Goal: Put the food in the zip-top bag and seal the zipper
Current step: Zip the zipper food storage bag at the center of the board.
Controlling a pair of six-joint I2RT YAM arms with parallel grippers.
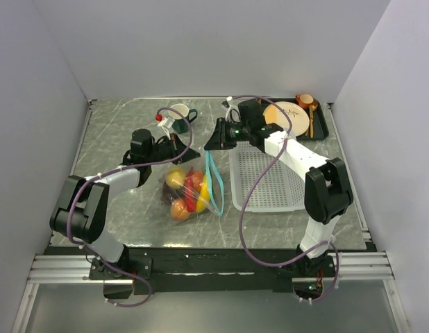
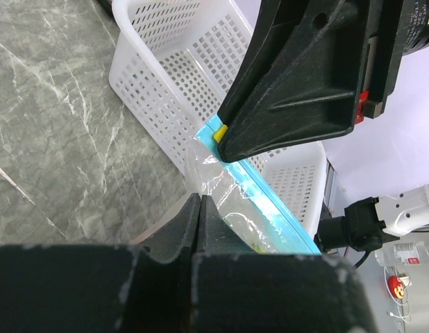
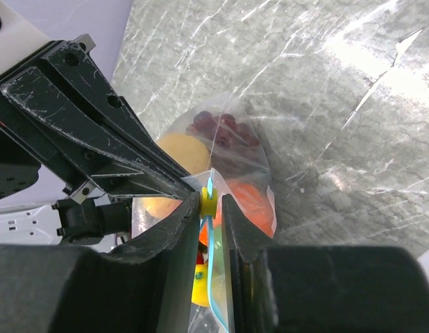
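Note:
Next, I pinch the yellow slider (image 3: 209,202) with my right gripper while my left gripper takes the zipper's top end, since my left gripper holds clear plastic beside that end.
The zip-top bag (image 1: 189,196) lies on the marble table with the food inside: dark grapes (image 3: 214,125), a yellow-orange fruit (image 3: 180,149), an orange piece (image 3: 253,201) and a yellow piece (image 3: 199,288). The teal zipper (image 1: 214,184) runs along the bag's right edge. My left gripper (image 2: 199,205) is shut on the clear plastic at the bag's top corner. My right gripper (image 3: 213,205) straddles the yellow slider (image 3: 208,202) at the zipper's top end. Its left finger touches the slider and a thin gap shows at the right finger. Both grippers meet tip to tip above the bag.
A white mesh basket (image 1: 270,180) stands just right of the bag, close behind the zipper (image 2: 270,198). A dark tray with a cream plate (image 1: 287,114) sits at the back right. A cup (image 1: 181,111) stands at the back, behind the left gripper.

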